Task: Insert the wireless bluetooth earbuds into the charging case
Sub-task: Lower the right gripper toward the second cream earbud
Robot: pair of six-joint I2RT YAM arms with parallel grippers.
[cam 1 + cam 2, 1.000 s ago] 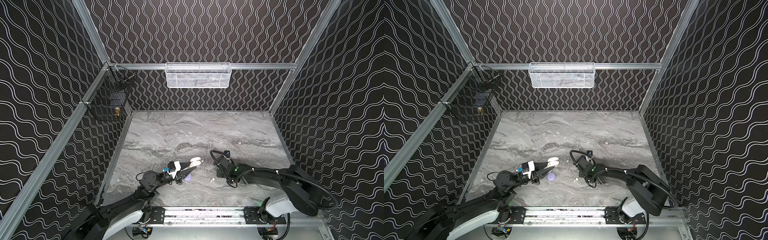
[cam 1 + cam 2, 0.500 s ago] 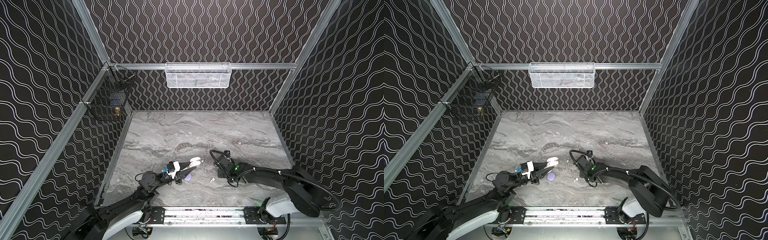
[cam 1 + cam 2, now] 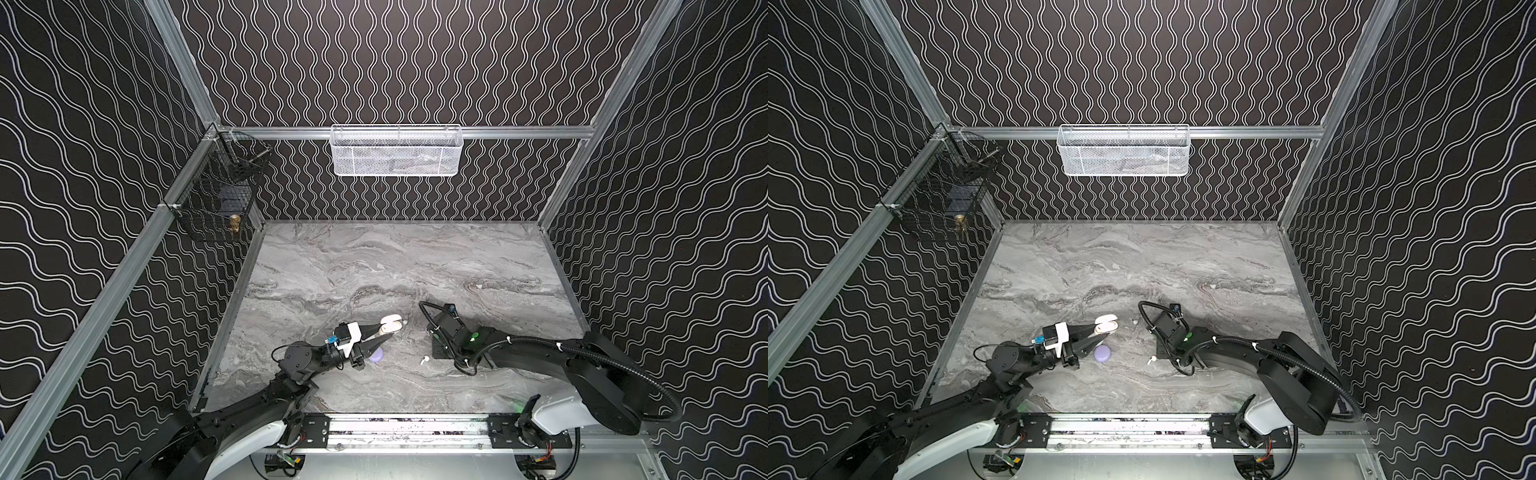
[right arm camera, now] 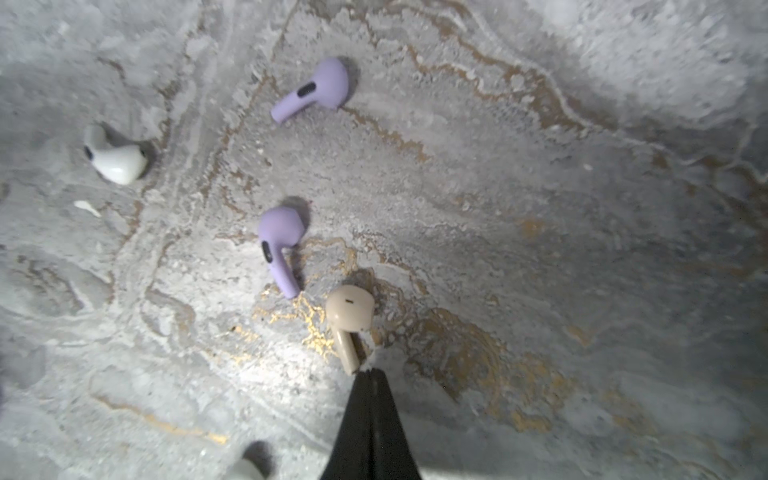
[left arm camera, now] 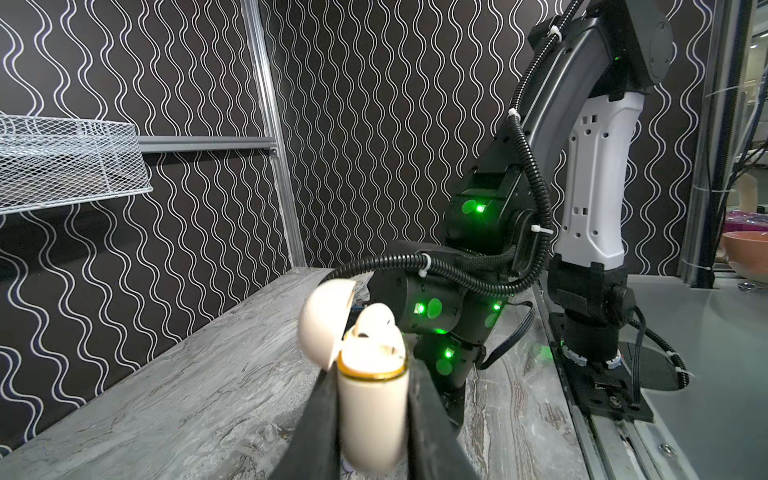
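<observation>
My right gripper is closed at the stem end of the cream earbud, so I should open it and grab the earbud by its round head point(image 4: 350, 308), to leave the stem free.
My left gripper point(image 5: 372, 399) is shut on a cream charging case point(image 5: 372, 411), also seen in both top views point(image 3: 390, 325) point(image 3: 1105, 325). Its lid point(image 5: 328, 320) stands open and one cream earbud point(image 5: 376, 318) sits in it. In the right wrist view my right gripper point(image 4: 370, 374) is shut with nothing between its tips, right at the stem end of a cream earbud point(image 4: 349, 320) lying on the marble. Two lavender earbuds point(image 4: 320, 89) point(image 4: 278, 245) and a white earbud point(image 4: 116, 160) lie further out. In both top views the right wrist point(image 3: 446, 336) hides its fingers.
A lavender case point(image 3: 376, 355) point(image 3: 1102, 353) lies shut on the table under the left fingers. A white earbud point(image 3: 424, 360) point(image 3: 1149, 360) lies beside the right wrist. A white mesh basket point(image 3: 395, 151) hangs on the back wall, a black wire basket point(image 3: 216, 199) on the left wall.
The right arm has shifted slightly over the earbuds. The left arm still holds the open cream case in the same place.
</observation>
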